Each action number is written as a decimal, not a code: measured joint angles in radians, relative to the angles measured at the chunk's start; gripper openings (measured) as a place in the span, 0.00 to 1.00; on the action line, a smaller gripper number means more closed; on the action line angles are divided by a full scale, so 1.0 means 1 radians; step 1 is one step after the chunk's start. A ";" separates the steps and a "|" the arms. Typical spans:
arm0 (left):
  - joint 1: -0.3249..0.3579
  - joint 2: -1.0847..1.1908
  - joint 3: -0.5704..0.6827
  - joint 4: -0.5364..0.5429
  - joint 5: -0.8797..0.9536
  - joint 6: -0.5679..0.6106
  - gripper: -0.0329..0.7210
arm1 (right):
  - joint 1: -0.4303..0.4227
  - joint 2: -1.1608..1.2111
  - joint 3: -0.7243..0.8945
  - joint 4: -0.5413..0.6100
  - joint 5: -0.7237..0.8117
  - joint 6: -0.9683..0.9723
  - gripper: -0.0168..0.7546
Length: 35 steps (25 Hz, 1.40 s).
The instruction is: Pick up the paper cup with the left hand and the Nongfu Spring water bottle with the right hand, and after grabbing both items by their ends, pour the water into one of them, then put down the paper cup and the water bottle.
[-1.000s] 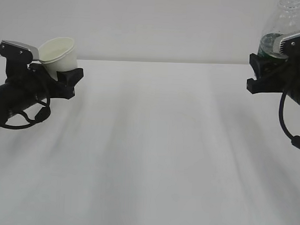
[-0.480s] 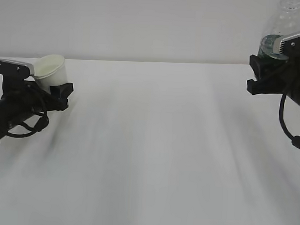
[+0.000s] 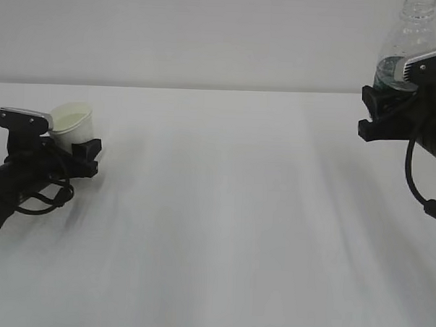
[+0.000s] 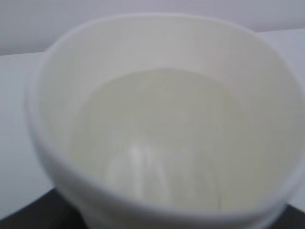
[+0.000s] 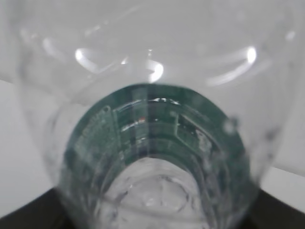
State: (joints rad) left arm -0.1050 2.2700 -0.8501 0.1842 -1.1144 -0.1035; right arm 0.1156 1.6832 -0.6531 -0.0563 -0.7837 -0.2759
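I should set the white paper cup on the white table (image 3: 77,170) just below my left gripper's fingers.
The white paper cup (image 3: 73,122) sits nearly upright in my left gripper (image 3: 65,147), which is shut on its lower part, low over the table at the far left. Whether the cup's base touches the table is hidden by the jaw. In the left wrist view the paper cup (image 4: 162,57) fills the frame, and a pale sheen in its bottom looks like water (image 4: 157,138). My right gripper (image 3: 385,107) is shut on the Nongfu Spring water bottle (image 3: 406,38), held upright and high at the right edge. The bottle's green label (image 5: 119,129) shows through the clear plastic.
The white table (image 3: 223,222) stretches between the two arms, against a plain pale wall. A black cable (image 3: 417,188) hangs from the right arm, and cable loops (image 3: 43,199) trail beside the left arm.
My left arm has come down and to the left with the cup, which now stands more upright. The right arm and bottle have barely moved.
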 joint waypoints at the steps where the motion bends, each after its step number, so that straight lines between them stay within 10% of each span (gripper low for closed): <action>1: 0.000 0.000 0.000 -0.005 0.000 0.001 0.63 | 0.000 0.000 0.000 0.000 0.000 0.000 0.58; 35: 0.000 0.042 -0.002 -0.045 -0.005 0.026 0.63 | 0.000 0.000 0.000 0.000 0.034 0.001 0.58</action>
State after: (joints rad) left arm -0.1050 2.3117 -0.8522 0.1390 -1.1198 -0.0773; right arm 0.1156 1.6832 -0.6531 -0.0563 -0.7493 -0.2744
